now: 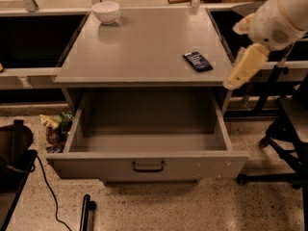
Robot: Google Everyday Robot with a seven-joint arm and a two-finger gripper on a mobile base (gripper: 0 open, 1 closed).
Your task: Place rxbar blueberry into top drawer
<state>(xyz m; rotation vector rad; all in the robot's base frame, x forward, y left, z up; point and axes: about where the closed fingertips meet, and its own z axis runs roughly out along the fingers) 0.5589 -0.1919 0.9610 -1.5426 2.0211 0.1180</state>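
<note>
My gripper is going to close on the drawer-side end [203, 65] of the rxbar blueberry, so that the bar's other end sticks out of the fingers.
The rxbar blueberry [198, 61] is a small dark navy bar lying flat on the grey cabinet top [144, 47], near its right front corner. The top drawer [149, 165] stands pulled fully open below it, its grey box empty, with a dark curved handle [148, 166] at the centre of the front panel. My gripper [239, 71] is a cream part on the white arm [279, 16] at the right. It hangs beside the cabinet's right edge, just right of the bar and slightly lower, not touching it, and it holds nothing.
A white bowl [106, 11] sits at the back left of the cabinet top. A black chair or stand base [284, 129] is on the floor at the right. Crumpled wrappers [55, 124] and a dark bin [14, 148] with a cable lie at the left.
</note>
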